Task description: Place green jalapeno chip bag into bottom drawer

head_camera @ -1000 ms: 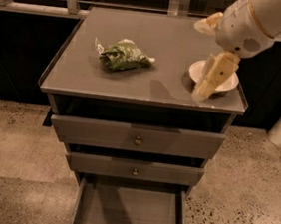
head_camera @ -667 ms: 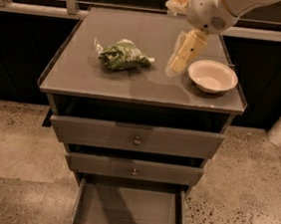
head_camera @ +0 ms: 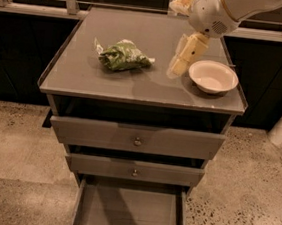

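My gripper is about to close on the end [head_camera: 140, 60] of the green jalapeno chip bag, the one that is nearest to the cream bowl.
The green jalapeno chip bag [head_camera: 122, 56] lies crumpled on the grey cabinet top [head_camera: 133, 86], left of centre. My gripper [head_camera: 181, 38] hangs above the cabinet top to the right of the bag, between it and the bowl, and touches neither. Its cream fingers [head_camera: 186, 55] are spread apart and hold nothing. The bottom drawer [head_camera: 128, 211] is pulled out at the foot of the cabinet, and nothing shows inside it.
A round cream bowl [head_camera: 213, 77] stands at the right of the cabinet top, close to my gripper. The top drawer [head_camera: 137, 138] and the middle drawer [head_camera: 134, 170], each with a small knob, stick out slightly. A speckled floor surrounds the cabinet, and a dark railing runs behind it.
My gripper has moved left from over the bowl to the gap between the bowl and the bag. The bag, the bowl and the drawers have not moved.
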`<state>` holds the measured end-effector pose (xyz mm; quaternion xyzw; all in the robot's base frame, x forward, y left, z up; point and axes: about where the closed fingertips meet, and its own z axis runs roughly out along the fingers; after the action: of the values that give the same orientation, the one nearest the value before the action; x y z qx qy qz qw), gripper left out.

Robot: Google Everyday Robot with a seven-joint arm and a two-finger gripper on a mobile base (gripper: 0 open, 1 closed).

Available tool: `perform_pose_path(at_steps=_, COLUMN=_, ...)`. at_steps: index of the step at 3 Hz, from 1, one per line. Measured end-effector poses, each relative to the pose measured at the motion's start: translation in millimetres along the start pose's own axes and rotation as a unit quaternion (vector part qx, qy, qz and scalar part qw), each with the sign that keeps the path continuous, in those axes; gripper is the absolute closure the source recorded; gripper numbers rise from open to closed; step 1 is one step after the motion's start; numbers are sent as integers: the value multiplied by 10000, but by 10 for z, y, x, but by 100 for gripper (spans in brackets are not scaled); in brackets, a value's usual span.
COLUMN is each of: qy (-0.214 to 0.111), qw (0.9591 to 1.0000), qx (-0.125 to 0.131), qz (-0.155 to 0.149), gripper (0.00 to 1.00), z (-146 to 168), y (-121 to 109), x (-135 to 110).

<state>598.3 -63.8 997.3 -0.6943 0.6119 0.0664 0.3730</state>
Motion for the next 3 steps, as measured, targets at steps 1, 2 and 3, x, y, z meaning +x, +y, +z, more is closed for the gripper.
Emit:
perform_pose_path(at_steps=1, qy=-512, qw=9983, qx=232, qz=-179, gripper=0, z=319, y=-236, x=41)
perform_pose_path(at_steps=2, qy=-1054, qw=9942, qx=78, qz=-218, gripper=0, z=880, y=-439, x=169)
perform_pose_path(at_steps=3, qy=-1465, qw=9887, qx=-228, qz=-203, gripper=0, z=1399, y=-537, x=209)
